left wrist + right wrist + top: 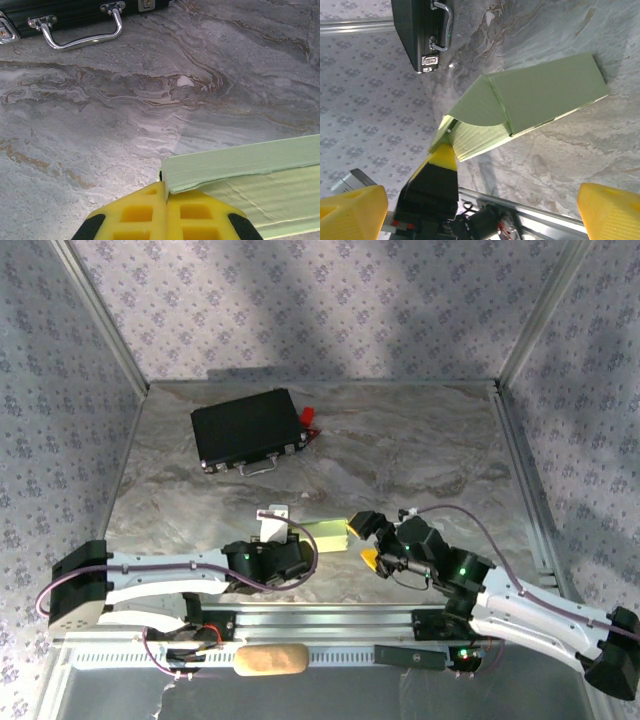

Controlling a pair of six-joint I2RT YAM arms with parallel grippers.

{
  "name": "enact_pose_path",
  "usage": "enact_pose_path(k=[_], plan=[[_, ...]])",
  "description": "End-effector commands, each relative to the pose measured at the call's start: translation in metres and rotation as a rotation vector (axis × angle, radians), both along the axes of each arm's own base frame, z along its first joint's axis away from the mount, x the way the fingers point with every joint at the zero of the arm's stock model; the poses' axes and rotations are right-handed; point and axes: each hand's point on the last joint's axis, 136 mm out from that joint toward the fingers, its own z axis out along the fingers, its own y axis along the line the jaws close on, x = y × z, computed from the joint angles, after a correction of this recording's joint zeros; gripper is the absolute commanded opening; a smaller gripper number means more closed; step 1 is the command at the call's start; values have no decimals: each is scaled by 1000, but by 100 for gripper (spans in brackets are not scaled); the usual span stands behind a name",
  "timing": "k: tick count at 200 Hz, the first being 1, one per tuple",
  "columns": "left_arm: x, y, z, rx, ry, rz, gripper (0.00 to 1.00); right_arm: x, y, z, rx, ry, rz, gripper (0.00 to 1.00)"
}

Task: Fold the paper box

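Note:
The curved flap gapes by my right gripper, so I'll close my right gripper around the box's open end [477, 137] to squeeze it in.
The paper box [330, 533] is a pale green, flat rectangular box at the near middle of the marble table. In the left wrist view its near corner [240, 165] is pinched between the yellow pads of my left gripper [165, 189], which is shut on it. From above, the left gripper [300, 537] is at the box's left end. The right gripper [363, 542] stands at the right end with its jaws wide apart and nothing between them. In the right wrist view the box [545, 95] has a curved flap sticking out open, and the right gripper [480, 210] is open, short of the box.
A black case [250, 430] with a metal handle lies at the back left, with a small red thing [308, 415] by its corner. The case's handle [82, 37] lies ahead of the left gripper. An aluminium rail [330, 618] runs along the near edge. Patterned walls enclose the table.

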Motion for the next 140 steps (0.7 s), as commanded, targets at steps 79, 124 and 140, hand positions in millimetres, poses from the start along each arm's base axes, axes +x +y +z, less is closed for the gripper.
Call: enact_pose_path(k=[79, 124, 140], plan=[[-2, -1, 3, 34, -6, 10, 0, 26, 20, 3, 174, 108, -79, 99], [-3, -3, 5, 36, -13, 5, 0, 34, 25, -20, 162, 177, -90, 91], [-3, -4, 6, 38, -14, 0, 0, 39, 22, -21, 161, 171, -106, 87]])
